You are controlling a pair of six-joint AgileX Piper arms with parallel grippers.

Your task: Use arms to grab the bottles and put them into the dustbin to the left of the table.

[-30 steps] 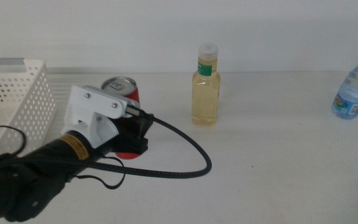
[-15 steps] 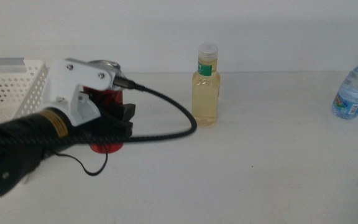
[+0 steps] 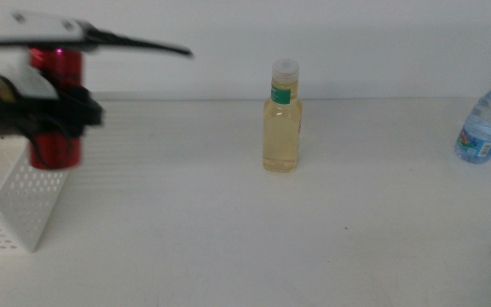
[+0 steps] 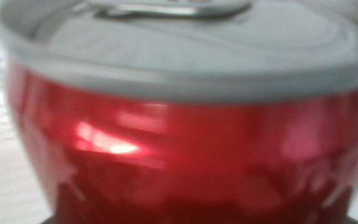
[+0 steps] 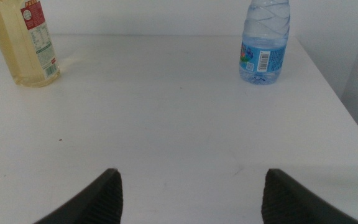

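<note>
Next, I let go of the red can with my left gripper inside the white dustbin point(image 3: 0, 166), along the dustbin's side facing the yellow bottle. The red can is in the air beside the dustbin now, so it's too early to let go.
A slim red can point(image 3: 55, 102) hangs in the air beside the white perforated dustbin point(image 3: 11, 209) at the far left, with my left gripper point(image 3: 65, 115) shut on it. The can point(image 4: 179, 143) fills the whole left wrist view, blurred. A clear bottle of pale yellow liquid point(image 3: 281, 119) stands upright mid-table and shows as the yellow bottle point(image 5: 30, 43) in the right wrist view. A blue-capped water bottle point(image 3: 486, 122) stands at the far right, the same water bottle point(image 5: 265, 40) seen by the right wrist. My right gripper point(image 5: 191, 193) is open over bare table, outside the middle view.
The white table point(image 3: 228, 239) stretches between the dustbin and the two standing bottles. Its right edge point(image 5: 347, 106) runs close behind the water bottle. A pale wall lies behind the table.
My left arm has lifted the red can off the table and swung it left and up, from mid-left of the table to beside the dustbin. Both bottles stayed put.
</note>
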